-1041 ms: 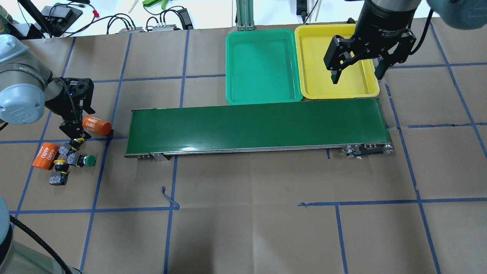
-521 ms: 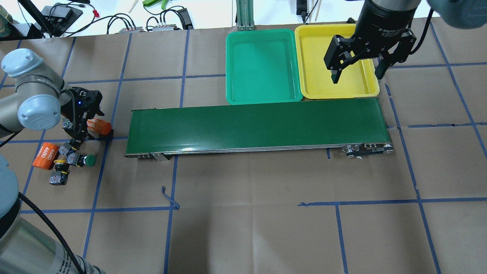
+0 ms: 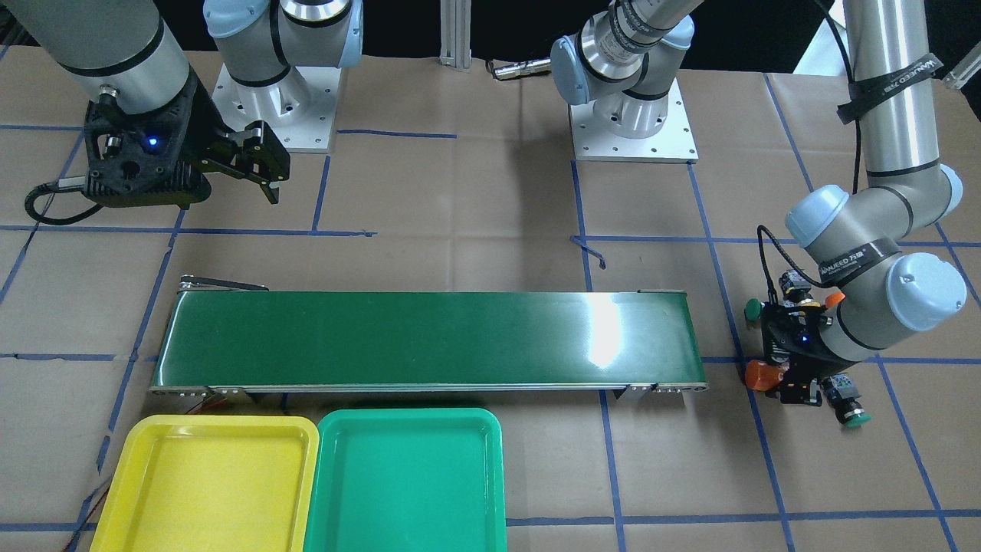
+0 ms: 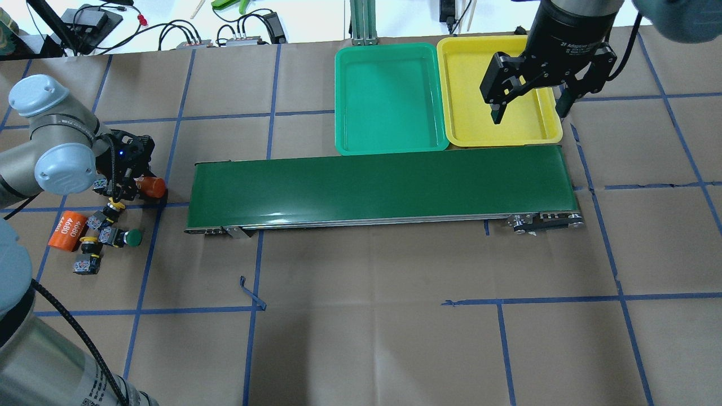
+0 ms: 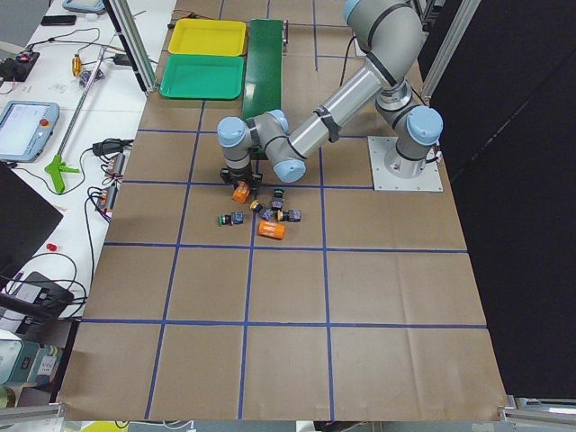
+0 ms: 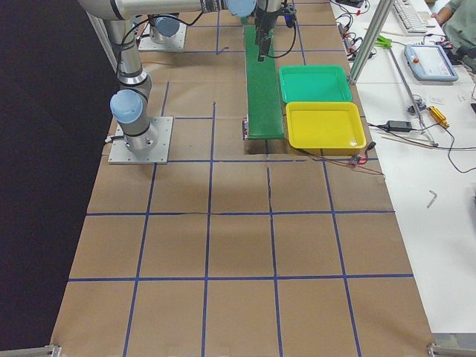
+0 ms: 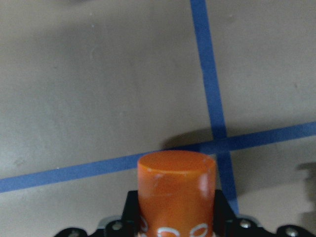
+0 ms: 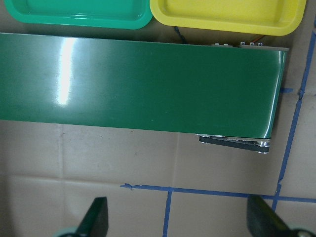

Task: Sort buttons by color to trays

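Next, I set the orange cylinder with my left gripper on the bright glare of the dark-green conveyor belt [image 3: 598,331].
Several buttons lie loose at the table's left end: a yellow-capped one [image 4: 114,206], a green-capped one [image 4: 133,237], a second yellow one [image 4: 88,243], and a green one [image 3: 852,416] beyond my left wrist. The green tray [image 4: 386,96] and the yellow tray [image 4: 468,84] stand empty behind the belt. My left gripper [image 4: 131,186] is down on an orange "4680" cylinder [image 7: 176,192], and its jaws press the cylinder's sides. My right gripper [image 4: 529,113] hangs open and empty high above the belt's right end.
The long dark-green conveyor belt [image 4: 383,186] runs across the middle, in front of the trays. A second orange cylinder [image 4: 66,230] lies left of the buttons. Cables and tools lie beyond the table's far edge.
My left arm has come down over the orange cylinder, and the gripper that was above it now has it between its jaws. The buttons and my right arm have not moved.
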